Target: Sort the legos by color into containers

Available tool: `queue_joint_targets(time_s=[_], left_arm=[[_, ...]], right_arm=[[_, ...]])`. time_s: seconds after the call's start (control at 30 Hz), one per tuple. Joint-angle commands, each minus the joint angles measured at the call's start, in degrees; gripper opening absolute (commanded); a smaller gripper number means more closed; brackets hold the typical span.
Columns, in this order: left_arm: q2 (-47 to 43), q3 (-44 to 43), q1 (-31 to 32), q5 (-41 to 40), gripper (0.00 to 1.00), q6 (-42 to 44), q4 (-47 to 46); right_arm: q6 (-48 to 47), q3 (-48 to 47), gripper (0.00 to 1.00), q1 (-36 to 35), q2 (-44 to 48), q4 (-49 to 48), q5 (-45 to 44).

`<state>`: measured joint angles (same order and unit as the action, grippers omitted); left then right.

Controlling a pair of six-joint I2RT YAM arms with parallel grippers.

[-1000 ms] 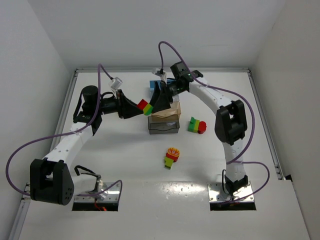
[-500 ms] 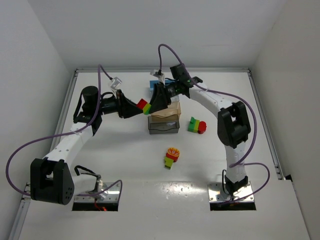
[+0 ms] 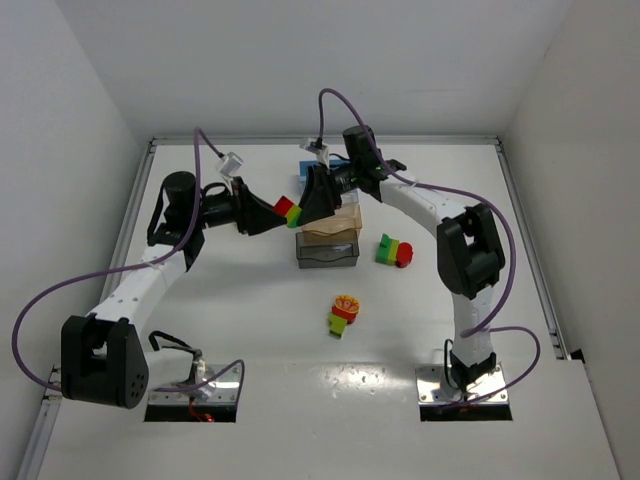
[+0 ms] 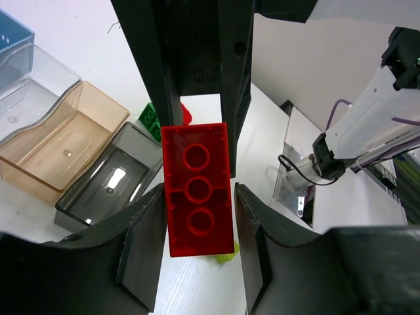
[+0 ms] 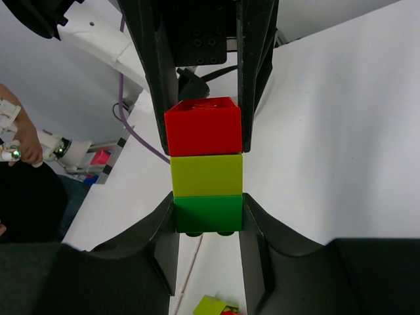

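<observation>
Next, my left gripper lets the red lego go on the bottom of the smoky grey bin (image 3: 322,254) (image 4: 102,195), next to the tan bin. The red lego now hangs in the air.
A joined clump of a red, a yellow and a green lego (image 3: 290,212) hangs in the air between my two grippers, just left of the bins. My left gripper (image 3: 277,212) is shut on the red lego (image 4: 197,190) at its end. My right gripper (image 3: 303,208) is shut on the green lego (image 5: 208,213) at the other end, with the yellow lego (image 5: 206,175) in the middle. The pale orange-tan bin (image 3: 338,224) and the smoky grey bin (image 3: 328,254) stand side by side. The blue bin (image 3: 308,170) is partly hidden behind my right gripper.
A green, yellow and red clump (image 3: 393,250) lies right of the bins. A red-yellow clump with a yellow-green brick (image 3: 343,312) lies in front of them. In the left wrist view a clear bin (image 4: 26,85) sits between the blue bin (image 4: 12,39) and the tan bin (image 4: 62,141).
Both grippers and the clump between them have hardly moved. My right gripper has just closed on the green lego, while my left still holds the red one.
</observation>
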<state>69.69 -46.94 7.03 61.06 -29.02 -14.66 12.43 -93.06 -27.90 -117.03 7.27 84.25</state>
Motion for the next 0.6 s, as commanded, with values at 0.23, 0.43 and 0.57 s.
queue_joint_targets(time_s=[0.23,0.43,0.57], left_arm=[[0.2,-1.6,-0.3,1.4,0.51,-2.1,-5.7],[1.2,-2.2,-0.3,1.4,0.52,-4.0,-7.7],[1.2,-2.2,-0.3,1.4,0.51,-4.6,-9.0]], right_arm=[[1.2,-0.1,0.02,-0.2,2.6,-3.0,3.1],[1.7,0.4,0.02,-0.2,2.6,-4.1,3.1],[2.3,0.4,0.02,-0.2,2.6,-4.6,3.1]])
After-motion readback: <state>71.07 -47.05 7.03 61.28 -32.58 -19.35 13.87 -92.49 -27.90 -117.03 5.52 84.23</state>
